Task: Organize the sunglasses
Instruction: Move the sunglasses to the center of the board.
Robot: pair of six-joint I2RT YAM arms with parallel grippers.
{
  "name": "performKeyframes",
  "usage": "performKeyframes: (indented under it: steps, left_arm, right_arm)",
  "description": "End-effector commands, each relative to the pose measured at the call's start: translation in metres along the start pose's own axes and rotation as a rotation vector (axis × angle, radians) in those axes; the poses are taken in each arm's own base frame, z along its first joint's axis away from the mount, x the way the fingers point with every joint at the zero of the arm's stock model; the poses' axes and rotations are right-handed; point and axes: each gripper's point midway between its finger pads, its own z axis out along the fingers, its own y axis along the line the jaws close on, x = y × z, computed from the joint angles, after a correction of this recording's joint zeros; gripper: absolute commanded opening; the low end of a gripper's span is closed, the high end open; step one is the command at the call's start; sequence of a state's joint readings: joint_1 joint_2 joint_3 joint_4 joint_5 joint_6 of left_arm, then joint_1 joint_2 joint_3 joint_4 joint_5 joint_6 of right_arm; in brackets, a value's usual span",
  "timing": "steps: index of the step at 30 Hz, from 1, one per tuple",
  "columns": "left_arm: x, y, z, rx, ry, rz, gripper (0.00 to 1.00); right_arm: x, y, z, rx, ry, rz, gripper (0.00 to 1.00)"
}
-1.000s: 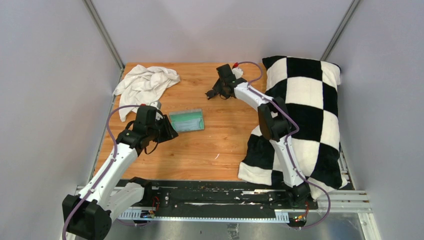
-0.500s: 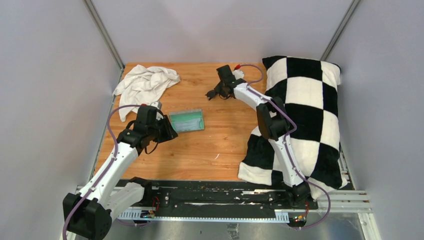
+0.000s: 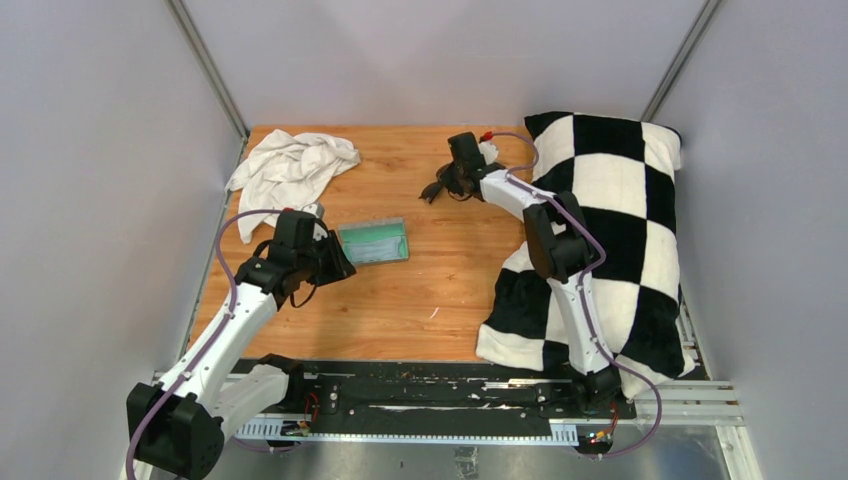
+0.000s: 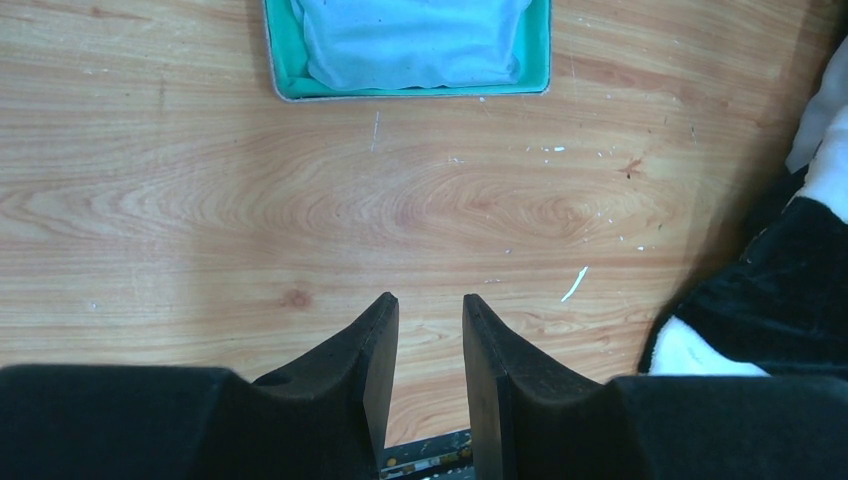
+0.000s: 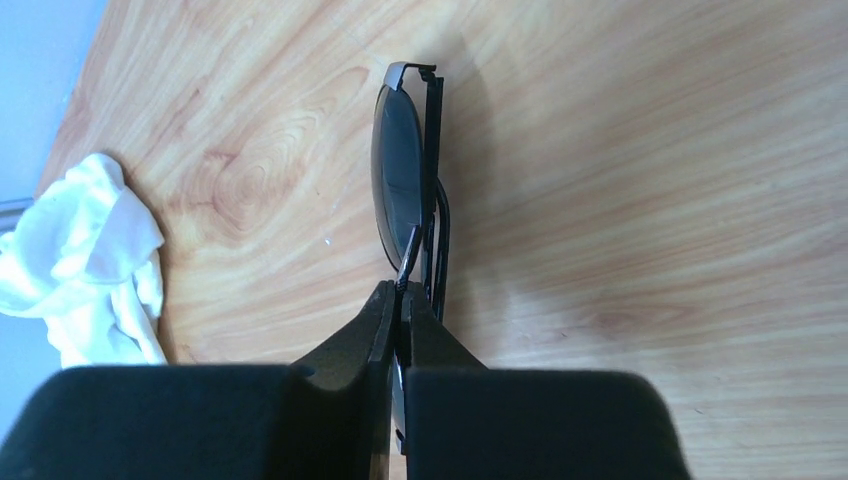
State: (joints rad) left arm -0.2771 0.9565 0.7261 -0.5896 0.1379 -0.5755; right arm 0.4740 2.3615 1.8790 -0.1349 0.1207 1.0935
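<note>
Next, my right gripper lets go of the sunglasses on the bare wood (image 3: 423,308), by the small white mark near the front edge.
The sunglasses (image 5: 398,170), a small pair with dark lenses and a thin dark frame, stand edge-on in the right wrist view, above the wooden table. My right gripper (image 5: 402,292) is shut on their near lens and frame. From above, the sunglasses (image 3: 433,189) show as a small dark shape at the table's back middle, at the tip of the right gripper (image 3: 447,184). The open grey case (image 3: 373,242) with teal lining and a light blue cloth (image 4: 412,40) lies left of centre. My left gripper (image 4: 430,303) hovers near it, part open and holding nothing.
A crumpled white cloth (image 3: 290,167) lies at the table's back left corner. A large black-and-white checked pillow (image 3: 610,220) fills the right side, next to the right arm. The case (image 4: 410,50) sits at the top of the left wrist view.
The right gripper has closed on the sunglasses and shifted slightly right with them. The left arm has not moved.
</note>
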Motion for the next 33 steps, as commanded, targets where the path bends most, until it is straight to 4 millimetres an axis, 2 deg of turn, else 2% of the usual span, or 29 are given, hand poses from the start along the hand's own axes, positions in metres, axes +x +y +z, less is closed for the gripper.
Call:
performKeyframes:
  steps: [1,5,7,10,15,20,28,33]
  left_arm:
    - [0.002,-0.004,-0.004,0.021,0.001,0.004,0.35]
    - [0.002,-0.004,-0.005,0.025,-0.004,0.003,0.35]
    - [0.001,-0.005,-0.007,0.026,-0.011,0.003,0.35]
    - [-0.001,-0.004,-0.009,0.018,-0.025,-0.005,0.34]
    - [-0.013,-0.017,-0.016,0.064,-0.053,-0.003,0.34]
    - [-0.020,-0.019,-0.020,0.045,-0.040,0.029,0.34]
    - [-0.024,-0.020,-0.019,0.036,-0.032,0.031,0.35]
    - [-0.022,-0.018,-0.020,0.030,-0.040,0.017,0.35]
  right_arm:
    - [0.006,-0.012,-0.017,-0.032,0.078,-0.073,0.00]
    - [0.024,-0.016,-0.045,-0.112,0.188,-0.139,0.00]
    - [0.028,-0.013,-0.067,-0.169,0.244,-0.192,0.00]
    - [0.048,-0.028,-0.102,-0.221,0.339,-0.293,0.00]
    - [0.075,-0.061,-0.166,-0.282,0.458,-0.432,0.00]
    - [0.101,-0.088,-0.216,-0.359,0.583,-0.535,0.00]
    - [0.138,-0.097,-0.269,-0.510,0.767,-0.681,0.00]
    - [0.172,-0.105,-0.289,-0.587,0.902,-0.766,0.00]
